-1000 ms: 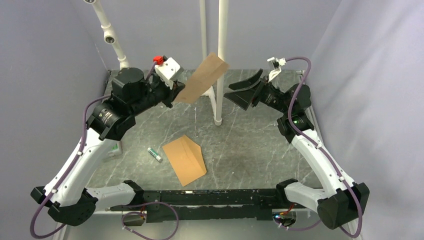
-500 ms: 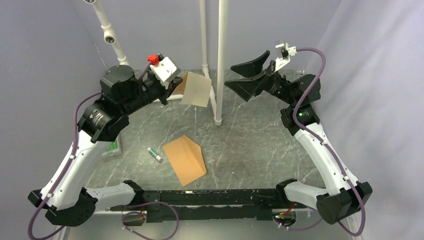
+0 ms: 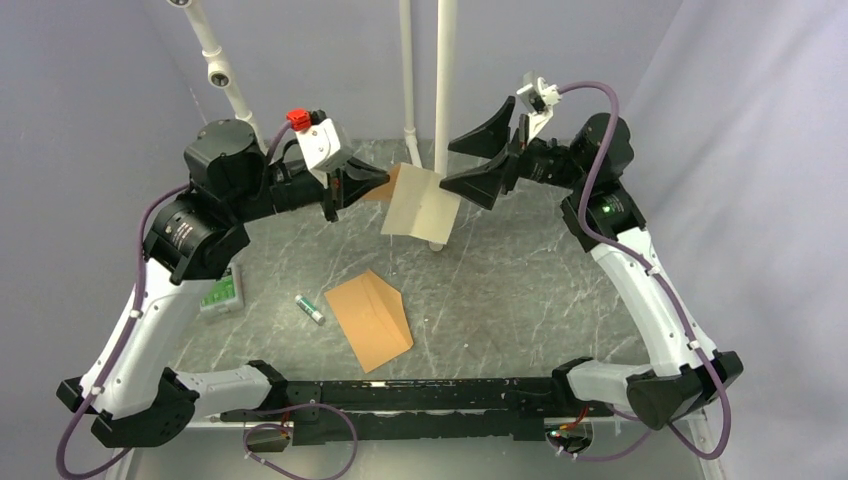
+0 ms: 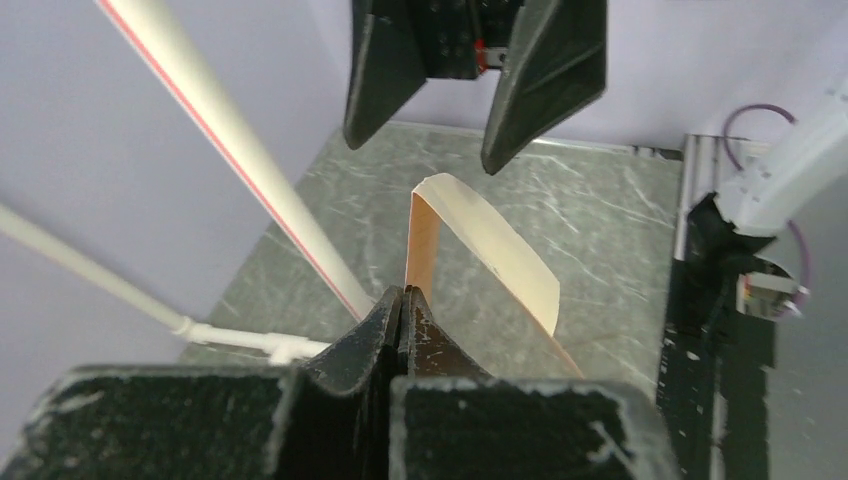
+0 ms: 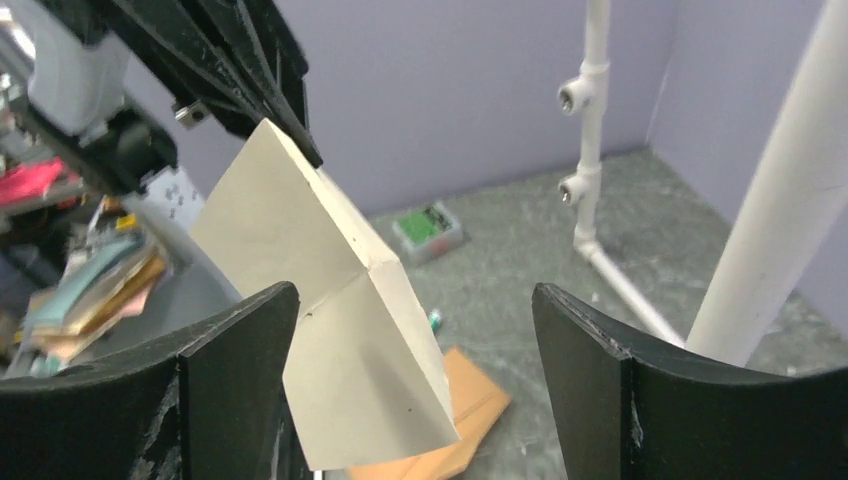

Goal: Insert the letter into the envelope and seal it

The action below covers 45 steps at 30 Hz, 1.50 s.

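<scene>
The letter is gaping at its crease, so my right gripper needs to take the letter's free edge (image 3: 451,217) to let my left gripper open and pinch the letter flat.
My left gripper (image 3: 385,181) is shut on one edge of the letter (image 3: 420,202), a creased sheet that is pale cream on one face and orange-brown on the other, held high above the table. In the left wrist view the jaws (image 4: 402,292) pinch the letter (image 4: 490,240), which curls away. My right gripper (image 3: 447,168) is wide open and faces the letter's free edge; in the right wrist view the letter (image 5: 330,300) hangs between its fingers, close to the left finger (image 5: 235,380). The orange-brown envelope (image 3: 370,320) lies flat on the table below and also shows in the right wrist view (image 5: 470,410).
A small glue stick (image 3: 309,307) lies left of the envelope. A green and white box (image 3: 222,292) sits at the table's left edge. White pipe posts (image 3: 440,120) stand at the back middle, just behind the letter, and one rises near my right gripper (image 5: 770,230).
My left gripper has swung the letter from pointing up and right to hanging with its pale face showing, further right. My right gripper rose, then came left to the letter's edge, still open.
</scene>
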### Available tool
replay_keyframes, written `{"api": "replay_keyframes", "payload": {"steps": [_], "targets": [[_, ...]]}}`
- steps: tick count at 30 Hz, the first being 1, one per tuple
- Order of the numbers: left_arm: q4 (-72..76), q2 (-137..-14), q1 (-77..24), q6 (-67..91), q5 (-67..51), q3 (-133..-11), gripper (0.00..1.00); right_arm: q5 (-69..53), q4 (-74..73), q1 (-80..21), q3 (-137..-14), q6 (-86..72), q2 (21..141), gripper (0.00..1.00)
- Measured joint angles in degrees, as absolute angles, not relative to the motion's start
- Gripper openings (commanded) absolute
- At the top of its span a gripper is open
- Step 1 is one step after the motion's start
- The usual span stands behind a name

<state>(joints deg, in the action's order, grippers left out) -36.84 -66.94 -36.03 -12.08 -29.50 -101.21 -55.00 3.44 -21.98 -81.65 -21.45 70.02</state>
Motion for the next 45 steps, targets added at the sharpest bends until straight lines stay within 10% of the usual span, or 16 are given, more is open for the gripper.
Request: {"api": "replay_keyframes", "payload": {"steps": [21,28,30,32,33,45], "targets": [[-42.8,-69.6,-36.0,-9.8,-42.6,-101.5,0.02,-68.1,-41.0,-23.5,-94.9,2.7,76.9,0.36],[-42.8,-69.6,-36.0,-9.3,-42.9,-101.5,0.03,-69.0,-42.7,-24.0,-94.8,3.4,77.3,0.00],[-42.8,-69.6,-36.0,-9.2,-42.8,-101.5,0.19,-69.2,-42.2,-24.1,-94.6,2.9,77.0,0.00],[-42.7,-69.6,-36.0,-8.3,-39.7,-101.5,0.67,-67.9,-40.9,-24.1,-93.6,2.3,76.0,0.00],[-42.7,-69.6,-36.0,-8.2,-39.5,-101.5,0.76,-67.9,-40.9,-24.1,-93.6,2.3,76.0,0.00],[-35.3,-60.7,-36.0,-5.6,-15.2,-93.6,0.92,-47.8,-24.9,-24.2,-85.0,-4.5,68.8,0.00]]}}
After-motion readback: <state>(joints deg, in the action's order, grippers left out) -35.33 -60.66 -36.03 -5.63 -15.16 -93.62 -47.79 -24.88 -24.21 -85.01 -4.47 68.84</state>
